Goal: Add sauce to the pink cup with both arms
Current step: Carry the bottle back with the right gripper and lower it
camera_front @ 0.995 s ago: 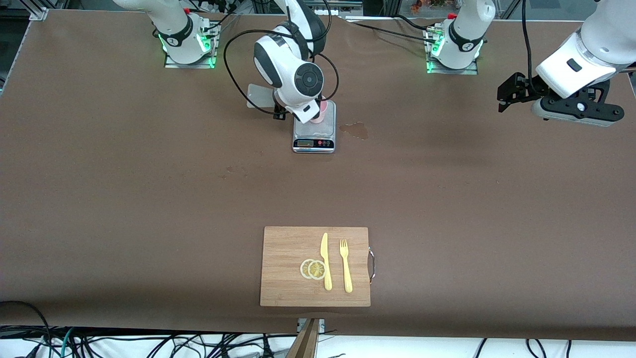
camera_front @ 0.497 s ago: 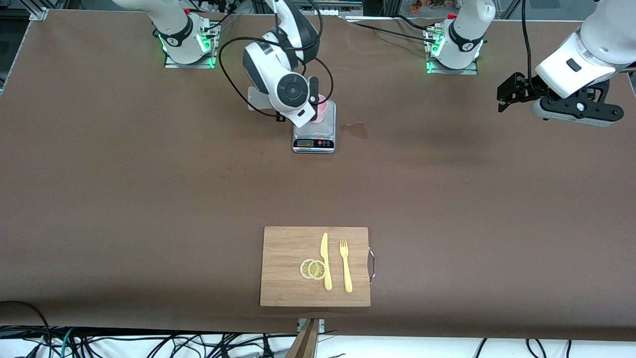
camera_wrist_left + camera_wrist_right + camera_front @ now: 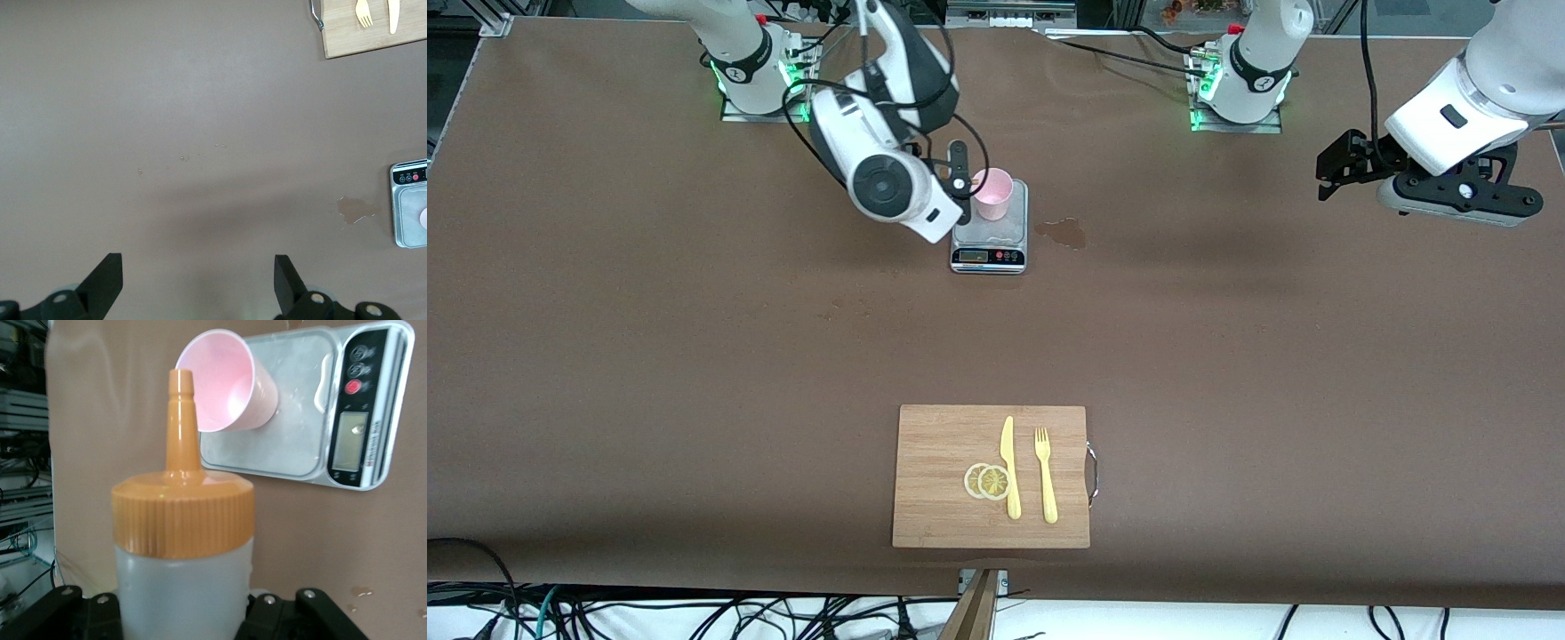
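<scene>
Next, my right gripper puts the sauce bottle down and leaves it on the table [image 3: 776,279] in front of its arm's base, in line with the scale's display.
The pink cup [image 3: 992,193] stands upright on the grey kitchen scale [image 3: 989,238]; it also shows in the right wrist view [image 3: 227,383], open and empty-looking. My right gripper [image 3: 959,181] is beside the cup, toward the right arm's end of the table. It is shut on the sauce bottle [image 3: 183,587], whose orange nozzle cap [image 3: 181,513] points toward the cup without touching it. The bottle is hidden by the wrist in the front view. My left gripper [image 3: 1343,164] waits open and empty, high over the left arm's end of the table; its fingers [image 3: 100,287] are spread wide.
A wooden cutting board [image 3: 943,444] with a yellow knife [image 3: 1009,467], a yellow fork [image 3: 1046,476] and two lemon slices [image 3: 987,481] lies near the front camera. A small wet stain [image 3: 1063,232] marks the table beside the scale.
My right arm has drawn back from over the cup toward its own end of the table, taking the bottle along; the cup now shows fully. The left arm has not moved.
</scene>
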Robot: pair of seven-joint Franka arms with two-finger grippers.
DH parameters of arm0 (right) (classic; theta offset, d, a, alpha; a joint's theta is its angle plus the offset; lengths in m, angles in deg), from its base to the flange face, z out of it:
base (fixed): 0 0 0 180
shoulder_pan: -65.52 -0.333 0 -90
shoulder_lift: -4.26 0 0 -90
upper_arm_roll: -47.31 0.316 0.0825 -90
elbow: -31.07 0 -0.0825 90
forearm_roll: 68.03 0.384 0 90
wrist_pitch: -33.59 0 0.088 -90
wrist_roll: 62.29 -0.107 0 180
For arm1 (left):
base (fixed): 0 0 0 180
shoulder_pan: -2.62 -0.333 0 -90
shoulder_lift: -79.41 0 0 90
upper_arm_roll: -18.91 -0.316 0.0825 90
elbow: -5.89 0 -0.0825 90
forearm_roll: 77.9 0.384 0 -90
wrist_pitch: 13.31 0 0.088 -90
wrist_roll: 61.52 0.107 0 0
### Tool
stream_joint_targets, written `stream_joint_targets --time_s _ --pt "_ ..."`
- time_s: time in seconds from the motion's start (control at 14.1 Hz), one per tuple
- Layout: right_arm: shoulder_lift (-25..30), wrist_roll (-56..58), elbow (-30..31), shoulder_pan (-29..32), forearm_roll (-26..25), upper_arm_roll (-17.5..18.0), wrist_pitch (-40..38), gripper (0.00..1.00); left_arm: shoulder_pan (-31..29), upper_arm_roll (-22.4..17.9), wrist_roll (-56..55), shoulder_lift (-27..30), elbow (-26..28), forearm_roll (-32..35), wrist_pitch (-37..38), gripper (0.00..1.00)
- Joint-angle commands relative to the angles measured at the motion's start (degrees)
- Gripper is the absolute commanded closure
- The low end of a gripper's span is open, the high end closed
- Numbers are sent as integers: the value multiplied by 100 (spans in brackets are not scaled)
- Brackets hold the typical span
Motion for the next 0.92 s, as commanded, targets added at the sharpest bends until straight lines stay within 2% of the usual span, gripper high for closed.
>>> stream_joint_targets --time_s 0.0,0.28,0.57,0.85 --pt "243 831 166 624 489 15 -182 84 18 -13 44 -12 -110 -63 108 0" --pt "208 2324 184 1643 1288 -12 -507 84 18 -13 44 -12 -110 -63 99 0" --pt "-2 3923 184 2812 1790 -82 -1174 84 18 -13 44 -21 -119 -63 99 0" --pt "-747 5462 123 4095 2352 -82 -1930 84 18 -13 44 -38 -181 -63 108 0"
